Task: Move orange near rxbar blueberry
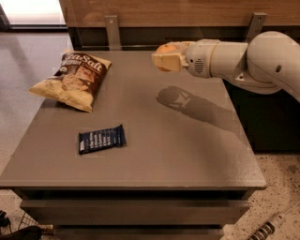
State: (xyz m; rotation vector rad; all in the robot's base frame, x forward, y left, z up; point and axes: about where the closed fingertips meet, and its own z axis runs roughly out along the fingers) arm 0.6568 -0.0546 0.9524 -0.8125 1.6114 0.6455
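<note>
My gripper is holding the orange. It will let go of it on the grey table (148, 123) just past the end of the rxbar blueberry that faces my arm.
My gripper (165, 57) hangs above the far middle of the grey table (154, 136), reaching in from the right on a white arm. It is shut on the orange (167, 48), a small round fruit that shows between and just above the cream fingers. The rxbar blueberry (101, 138), a flat dark navy wrapper with white lettering, lies flat on the table's front left part, well to the left of and nearer than the gripper. The held orange is clear of the table top and casts a shadow below it.
A large yellow-and-brown chip bag (72, 78) lies at the table's far left. A wooden wall panel (187, 14) with metal brackets runs behind the table. A cable end (267, 227) lies on the speckled floor at the lower right.
</note>
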